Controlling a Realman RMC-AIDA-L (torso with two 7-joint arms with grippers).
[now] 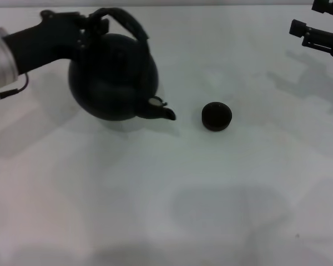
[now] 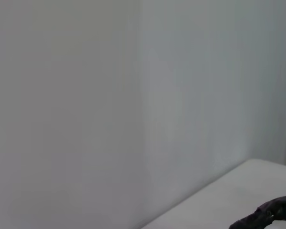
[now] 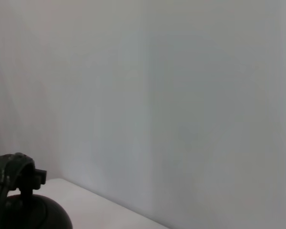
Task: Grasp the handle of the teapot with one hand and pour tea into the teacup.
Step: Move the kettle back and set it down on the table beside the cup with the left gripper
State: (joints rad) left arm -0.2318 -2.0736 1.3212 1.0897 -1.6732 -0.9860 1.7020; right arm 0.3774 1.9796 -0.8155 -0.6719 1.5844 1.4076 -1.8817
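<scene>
My left gripper will let go of the black teapot on the white table (image 1: 86, 124), and it will sit well away from the teacup on that gripper's side.
The round black teapot (image 1: 112, 80) hangs at the left of the white table (image 1: 166, 194), tilted with its short spout (image 1: 164, 113) pointing down toward the teacup. My left gripper (image 1: 96, 25) is shut on the left end of the arched handle (image 1: 130, 23) above the pot. The tiny dark teacup (image 1: 216, 117) stands on the table just right of the spout tip, a small gap apart. A dark bit of the handle (image 2: 269, 215) shows in the left wrist view. The right wrist view catches the teapot (image 3: 35, 212) far off. My right gripper (image 1: 321, 34) is parked at the far right.
The white table stretches bare toward me in front of the teapot and teacup. A plain pale wall (image 3: 181, 95) stands behind the table's far edge.
</scene>
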